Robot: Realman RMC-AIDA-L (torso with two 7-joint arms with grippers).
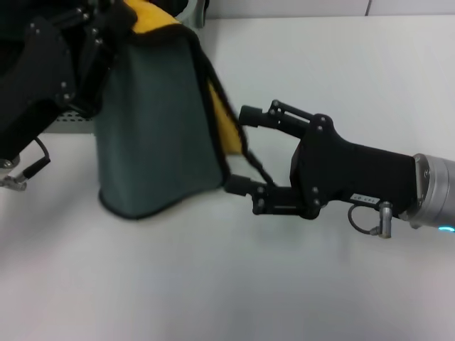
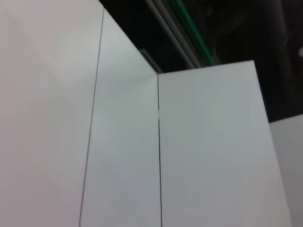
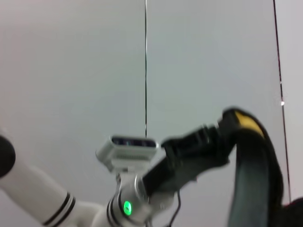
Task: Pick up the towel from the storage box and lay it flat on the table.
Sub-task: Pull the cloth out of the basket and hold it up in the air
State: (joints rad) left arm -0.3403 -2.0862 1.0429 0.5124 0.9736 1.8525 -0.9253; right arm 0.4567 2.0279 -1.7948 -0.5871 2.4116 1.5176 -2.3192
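The loose black-edged corner [image 1: 267, 179] of the towel, just beyond its yellow strip, is the next thing my right gripper will close on.
The towel [image 1: 156, 121] hangs in the air above the table [image 1: 213, 284], dark grey-green side toward me, with yellow showing at its top and along its right edge. My left gripper [image 1: 106, 28] holds it by the top at the upper left. My right gripper [image 1: 243, 150] reaches in from the right, open, with its fingers above and below the towel's right edge. A strip of the storage box [image 1: 71, 122] shows behind my left arm. The right wrist view shows the towel [image 3: 251, 161] hanging from my left gripper [image 3: 220, 135]. The left wrist view shows none of these.
A short cable is plugged into a metal connector on my left arm near the table's left side. The left wrist view shows only white wall panels [image 2: 118, 142] and a dark ceiling.
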